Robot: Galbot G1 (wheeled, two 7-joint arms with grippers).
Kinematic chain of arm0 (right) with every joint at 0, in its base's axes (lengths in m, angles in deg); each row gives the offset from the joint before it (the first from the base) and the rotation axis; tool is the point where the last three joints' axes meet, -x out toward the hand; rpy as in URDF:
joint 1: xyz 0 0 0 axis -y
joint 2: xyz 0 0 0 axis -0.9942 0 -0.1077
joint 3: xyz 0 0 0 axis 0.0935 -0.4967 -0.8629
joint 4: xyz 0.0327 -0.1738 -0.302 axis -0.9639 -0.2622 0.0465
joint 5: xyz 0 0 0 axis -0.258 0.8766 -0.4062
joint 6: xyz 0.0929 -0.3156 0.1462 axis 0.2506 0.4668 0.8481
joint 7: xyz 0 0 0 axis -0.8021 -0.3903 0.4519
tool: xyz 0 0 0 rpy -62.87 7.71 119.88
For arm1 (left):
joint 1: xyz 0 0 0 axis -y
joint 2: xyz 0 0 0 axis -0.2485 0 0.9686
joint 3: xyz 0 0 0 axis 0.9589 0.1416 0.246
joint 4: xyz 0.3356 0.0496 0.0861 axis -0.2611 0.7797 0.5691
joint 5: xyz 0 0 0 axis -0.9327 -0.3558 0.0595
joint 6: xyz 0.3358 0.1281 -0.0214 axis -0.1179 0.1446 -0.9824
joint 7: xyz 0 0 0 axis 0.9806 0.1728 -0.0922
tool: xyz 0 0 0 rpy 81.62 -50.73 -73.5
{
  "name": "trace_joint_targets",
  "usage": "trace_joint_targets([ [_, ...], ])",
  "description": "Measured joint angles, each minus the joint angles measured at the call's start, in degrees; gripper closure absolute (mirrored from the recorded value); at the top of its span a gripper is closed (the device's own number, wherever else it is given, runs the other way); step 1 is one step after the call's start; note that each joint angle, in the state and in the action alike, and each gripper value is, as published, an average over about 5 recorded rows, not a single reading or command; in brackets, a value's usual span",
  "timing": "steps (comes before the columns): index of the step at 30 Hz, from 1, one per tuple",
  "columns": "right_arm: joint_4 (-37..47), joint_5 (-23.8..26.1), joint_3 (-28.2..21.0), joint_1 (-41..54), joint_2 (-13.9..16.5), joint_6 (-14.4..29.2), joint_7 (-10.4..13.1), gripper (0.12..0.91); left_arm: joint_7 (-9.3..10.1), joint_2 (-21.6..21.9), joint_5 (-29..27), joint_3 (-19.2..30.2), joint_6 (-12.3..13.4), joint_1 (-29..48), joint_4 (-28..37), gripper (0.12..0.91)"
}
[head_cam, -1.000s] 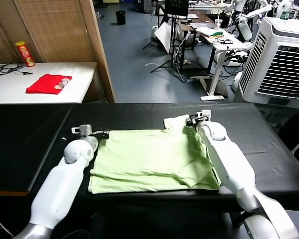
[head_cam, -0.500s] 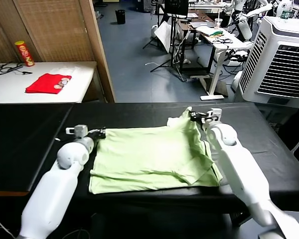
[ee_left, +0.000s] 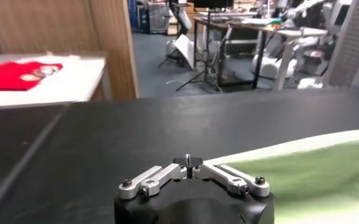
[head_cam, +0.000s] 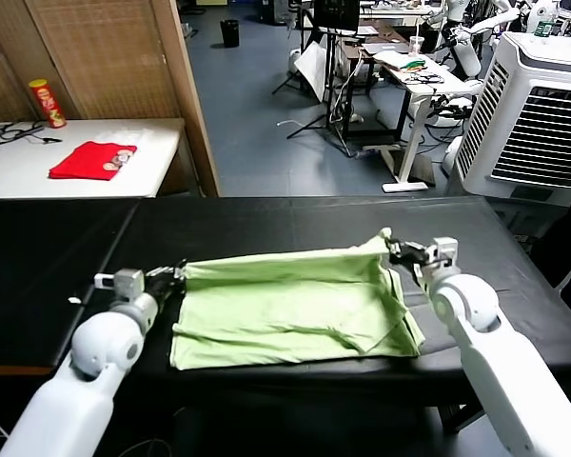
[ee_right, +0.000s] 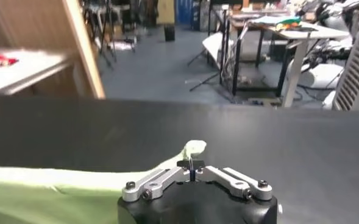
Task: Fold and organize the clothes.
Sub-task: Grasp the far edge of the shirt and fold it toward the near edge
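Next, my right gripper releases the T-shirt's far corner on the near half of the T-shirt (head_cam: pixel 392 311), by its side edge below that gripper.
The clothes (head_cam: pixel 285 309), one pale green T-shirt, lie on the black table (head_cam: pixel 266 214) with the far edge raised and stretched between my two grippers. My left gripper (head_cam: pixel 178 275) is shut on the far left corner; in the left wrist view the green fabric (ee_left: pixel 307 167) runs off from its closed fingertips (ee_left: pixel 188 163). My right gripper (head_cam: pixel 392 247) is shut on the far right corner, and a small nub of cloth (ee_right: pixel 195 147) pokes out past its tips (ee_right: pixel 191 165). The near half lies flat and creased by the table's front edge.
A white side table (head_cam: pixel 162 143) at the back left carries a small red garment (head_cam: pixel 93 159) and a red can (head_cam: pixel 48 103). A wooden partition (head_cam: pixel 186 86) stands behind the black table, and a white air cooler (head_cam: pixel 542 114) stands at the far right.
Both grippers have drawn back toward me and spread apart, lifting the shirt's far edge and pulling it taut between them. The right corner's slack fold has straightened.
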Motion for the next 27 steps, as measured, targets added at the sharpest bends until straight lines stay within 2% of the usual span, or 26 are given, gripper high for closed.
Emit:
trace_joint_targets([
  [6,-3.1,0.5,0.4,-3.5,1.2,-2.1,0.5,0.904,-0.12,-0.4,-3.3,-1.6,0.0,-6.6,-4.8,0.898],
  [13,-4.8,1.9,0.6,-6.4,1.4,-2.6,0.5,0.904,0.31,-1.6,-6.9,-2.1,-0.1,-12.3,-7.4,0.898],
  [27,-6.0,3.2,1.2,-9.3,1.8,-3.5,0.0,0.897,1.38,-2.5,-10.1,-2.5,0.5,-17.7,-10.1,0.898],
])
